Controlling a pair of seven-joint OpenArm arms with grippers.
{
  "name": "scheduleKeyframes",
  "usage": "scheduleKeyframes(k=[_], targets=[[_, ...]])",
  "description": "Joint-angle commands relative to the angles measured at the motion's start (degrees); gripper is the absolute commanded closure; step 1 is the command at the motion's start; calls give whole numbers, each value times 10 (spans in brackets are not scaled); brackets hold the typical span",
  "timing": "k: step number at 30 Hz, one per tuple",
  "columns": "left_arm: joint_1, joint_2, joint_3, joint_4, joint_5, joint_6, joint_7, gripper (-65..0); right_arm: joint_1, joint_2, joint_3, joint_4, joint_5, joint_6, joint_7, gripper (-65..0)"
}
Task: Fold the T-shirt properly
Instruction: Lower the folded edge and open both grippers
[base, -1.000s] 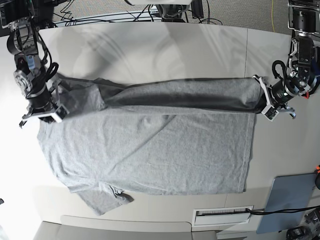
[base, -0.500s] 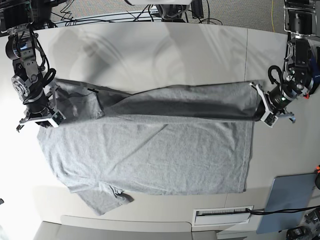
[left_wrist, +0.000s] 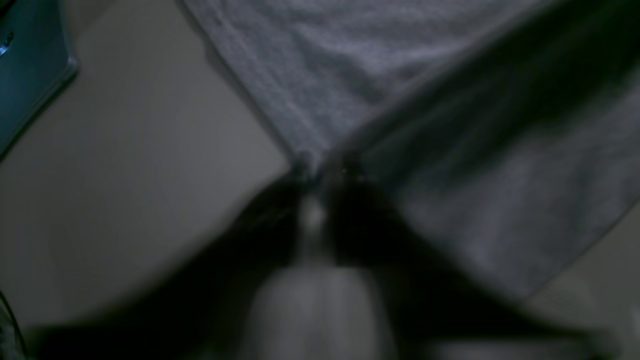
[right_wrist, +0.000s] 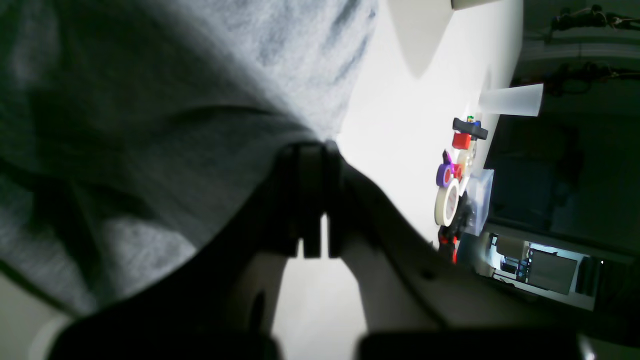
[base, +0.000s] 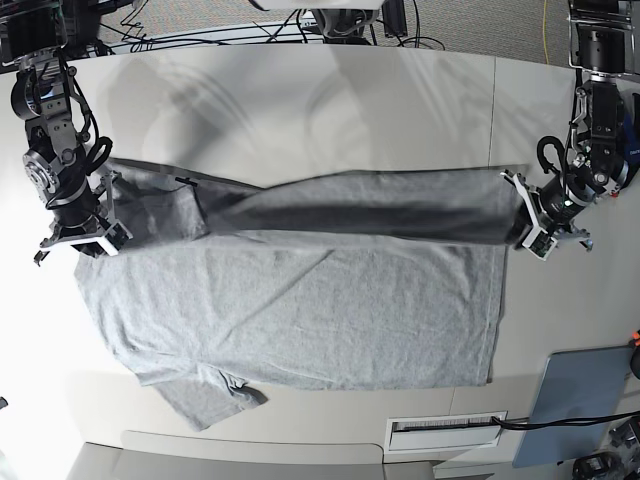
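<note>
My left gripper and my right gripper need to press their closed fingertips onto the back fold (base: 480, 171) and pull the T-shirt closer first, as its unfolded side lies near the slotted plate.
The heather-grey T-shirt (base: 300, 310) lies spread on the white table (base: 300, 100), plain side up. Its far edge is folded over as a long band across the body. My right gripper (base: 88, 235) is at the band's left end by the sleeve. In the right wrist view its fingers (right_wrist: 290, 200) stand almost together, with the T-shirt (right_wrist: 150, 100) pinched at the tips of the gripper (right_wrist: 312, 150). My left gripper (base: 533, 225) is at the band's right end, at the hem corner. The left wrist view is blurred: the cloth (left_wrist: 350, 60) meets the gripper (left_wrist: 322, 167) at its corner.
A blue-grey pad (base: 575, 405) lies at the front right, also visible in the left wrist view (left_wrist: 25, 75). A white slotted plate (base: 445, 430) sits by the front edge. Tape rolls and small coloured items (right_wrist: 452, 195) stand beyond the shirt's sleeve side. Cables (base: 200, 30) run along the back.
The folded band looks much the same as a second ago. Both grippers have shifted slightly at its ends.
</note>
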Motion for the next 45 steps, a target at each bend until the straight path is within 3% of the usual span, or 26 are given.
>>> scheduleKeyframes(k=[1, 3, 5, 8, 12, 15, 16, 18, 19, 20, 22, 23, 29, 36, 38, 45], targets=[[-9, -12, -5, 8, -7, 5, -8, -260, 10, 13, 7, 8, -7, -9, 9, -104], [-9, -12, -5, 8, -7, 11, -5, -300, 14, 13, 7, 8, -7, -9, 10, -201], [-9, -12, -5, 8, -7, 13, -5, -299, 21, 13, 7, 8, -7, -9, 9, -240], [-9, -12, -5, 8, -12, 12, 6, -299, 29, 13, 7, 8, 2, -12, 0, -241], [-9, -12, -5, 8, -56, 0, 26, -298, 28, 13, 8, 17, 108, -29, -46, -241], [-5, -10, -6, 9, -117, -25, 39, -229, 24, 13, 9, 26, 169, -31, -71, -239], [-4, -7, -6, 9, -128, -25, 49, -172, 22, 13, 9, 25, 172, -34, -73, -215], [-3, 4, -6, 9, -130, -11, 71, -25, 12, 12, 9, 24, 159, -62, -72, -97], [-3, 11, -6, 9, -132, 16, 84, 0, 7, 9, 10, 24, 137, -80, -72, -28], [-1, 17, -6, 9, -136, 57, 98, 0, 2, 3, 12, 24, 115, -101, -73, 0], [-1, 31, -6, 8, -147, 123, 121, 0, -4, -16, 22, 17, 104, -124, -73, 0], [-1, 37, -6, 8, -152, 130, 125, 0, -5, -28, 27, 9, 104, -124, -72, 0], [0, 71, -6, 9, -208, 72, 144, 0, -4, -85, 33, -63, 104, -124, -41, 0], [26, 120, -6, 8, -213, 98, 152, 0, -5, -103, 33, -74, 105, -110, -61, 0], [39, 123, -6, 8, -205, 94, 148, 0, -11, -106, 33, -74, 104, -92, -77, 0], [79, 123, -6, 8, -169, 94, 131, 0, -70, -108, 33, -72, 84, -90, -71, 0]])
